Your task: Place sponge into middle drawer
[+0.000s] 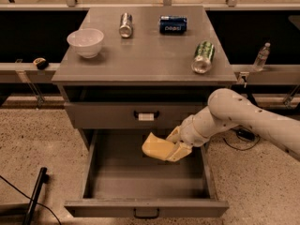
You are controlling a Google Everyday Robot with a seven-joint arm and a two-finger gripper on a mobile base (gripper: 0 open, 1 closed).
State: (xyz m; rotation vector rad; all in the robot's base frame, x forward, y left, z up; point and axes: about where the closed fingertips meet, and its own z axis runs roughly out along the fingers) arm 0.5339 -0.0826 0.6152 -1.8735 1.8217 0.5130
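My gripper has the pale yellow sponge. The sponge is now above the open drawer's inside. It will let go of it on the middle of the open drawer's grey bottom [152, 172], behind the drawer's dark handle.
The pale yellow sponge [157, 147] is held in my gripper [174, 146], above the inside of the open middle drawer [147, 208], toward its back right. The gripper is shut on the sponge's right end. My white arm [243, 121] reaches in from the right. The drawer is pulled far out, its grey floor bare, its dark handle at the front edge.
The shut upper drawer front [140, 115] has a handle with a white tag. On the cabinet top [145, 46] stand a white bowl [86, 42], a silver can [125, 25], a blue can [173, 24] and a green can [203, 56]. A dark pole [35, 196] lies at the floor left.
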